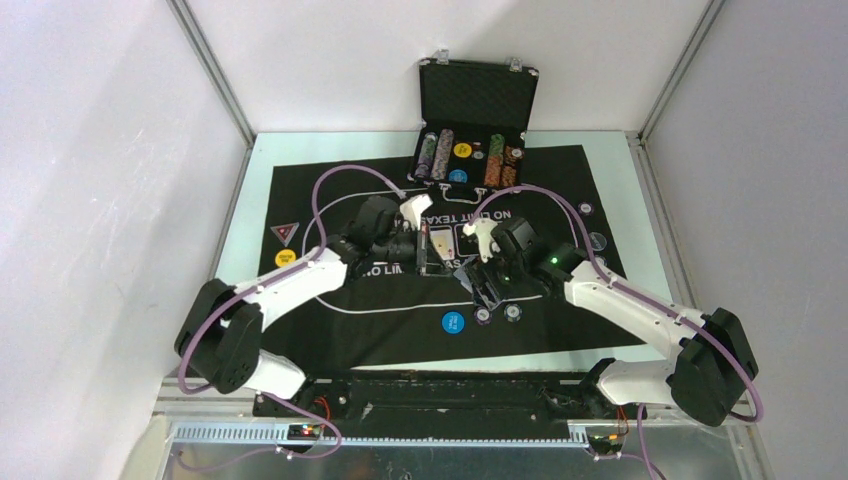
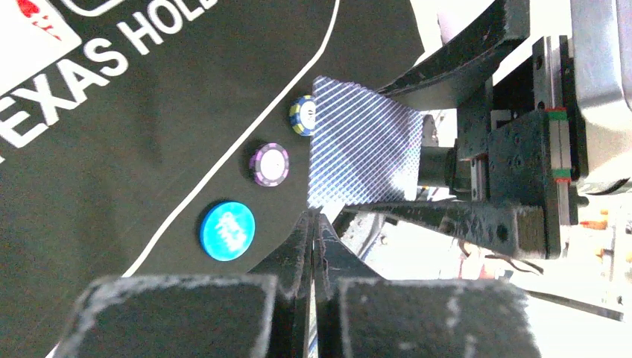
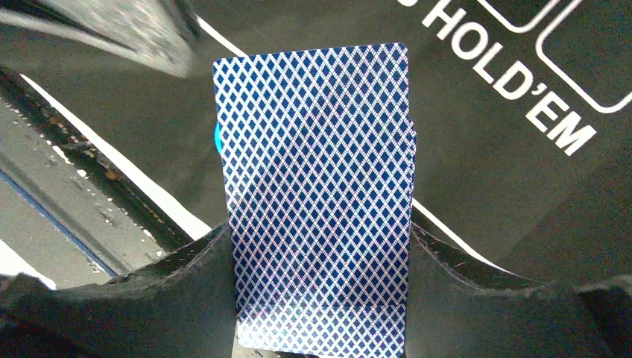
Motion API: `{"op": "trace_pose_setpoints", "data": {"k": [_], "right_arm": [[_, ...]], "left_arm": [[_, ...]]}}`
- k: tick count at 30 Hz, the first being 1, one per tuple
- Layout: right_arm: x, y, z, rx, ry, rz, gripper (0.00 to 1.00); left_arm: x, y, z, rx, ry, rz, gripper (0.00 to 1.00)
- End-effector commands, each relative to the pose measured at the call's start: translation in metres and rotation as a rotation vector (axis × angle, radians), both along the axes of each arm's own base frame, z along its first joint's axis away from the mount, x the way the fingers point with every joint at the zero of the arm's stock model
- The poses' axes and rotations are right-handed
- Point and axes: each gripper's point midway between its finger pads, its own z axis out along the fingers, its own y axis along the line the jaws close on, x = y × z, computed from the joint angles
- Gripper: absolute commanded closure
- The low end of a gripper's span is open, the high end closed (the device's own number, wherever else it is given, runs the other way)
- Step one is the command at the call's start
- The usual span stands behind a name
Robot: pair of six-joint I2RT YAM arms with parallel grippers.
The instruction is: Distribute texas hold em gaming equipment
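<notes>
My empty, shut left gripper is beside the jutting top card of the stack, so I should open and pinch the card's jutting end (image 3: 311, 66).
My right gripper (image 1: 484, 290) is shut on a stack of blue-backed playing cards (image 3: 320, 194), held upright above the black felt mat (image 1: 330, 330). The stack also shows in the left wrist view (image 2: 365, 149). My left gripper (image 2: 317, 220) is shut on nothing, its tips just short of the stack. In the top view it (image 1: 448, 262) meets the right gripper mid-mat. A blue button (image 2: 227, 230), a purple chip (image 2: 270, 164) and a blue-yellow chip (image 2: 303, 115) lie on the mat below.
The open black case (image 1: 478, 95) with rows of chips stands at the mat's far edge. A yellow button (image 1: 284, 258) lies at the mat's left, two chips (image 1: 597, 241) at its right. A face-up card (image 2: 30, 22) lies on the mat.
</notes>
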Motion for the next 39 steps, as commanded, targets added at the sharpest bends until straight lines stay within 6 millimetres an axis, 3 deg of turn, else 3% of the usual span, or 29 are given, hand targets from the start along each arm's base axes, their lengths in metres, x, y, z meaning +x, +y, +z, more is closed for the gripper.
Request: {"op": "trace_pose_setpoints", "data": {"k": [1,4,5,6,7,9,11,14,20,23,30,39], "right_arm": [[0.012,-0.007,0.01,0.003,-0.046,-0.056,1.0],[0.012,-0.006,0.011,0.006,-0.049,-0.055,1.0],[0.012,-0.006,0.012,0.008,-0.051,-0.055,1.0],[0.012,-0.005,0.012,0.011,-0.052,-0.052,1.0],[0.012,-0.005,0.013,0.014,-0.055,-0.05,1.0],[0.011,-0.004,0.015,0.021,-0.06,-0.046,1.0],[0.01,-0.002,0.016,0.032,-0.061,-0.037,1.0],[0.009,0.0,0.018,0.04,-0.065,-0.026,1.0],[0.009,0.001,0.018,0.041,-0.068,-0.023,1.0],[0.009,0.0,0.018,0.04,-0.067,-0.026,1.0],[0.009,0.001,0.017,0.038,-0.067,-0.025,1.0],[0.008,0.0,0.016,0.032,-0.064,-0.028,1.0]], "left_arm": [[0.004,0.015,0.009,0.007,-0.072,0.034,1.0],[0.003,0.014,0.014,-0.011,-0.074,0.026,0.96],[0.003,0.013,0.013,-0.014,-0.065,0.021,0.87],[0.002,0.012,0.012,-0.016,-0.056,0.02,0.65],[0.002,0.009,0.011,-0.027,-0.042,0.012,0.52],[0.003,0.004,0.007,-0.04,-0.016,0.004,0.35],[0.005,-0.002,0.007,-0.072,0.003,-0.005,0.24],[0.009,-0.013,0.011,-0.132,0.013,-0.031,0.21],[0.008,-0.027,0.014,-0.181,0.057,-0.068,0.31],[0.006,-0.031,0.013,-0.2,0.086,-0.079,0.42],[0.002,-0.036,0.019,-0.245,0.103,-0.097,0.58],[0.004,-0.034,0.017,-0.217,0.099,-0.074,0.98]]}}
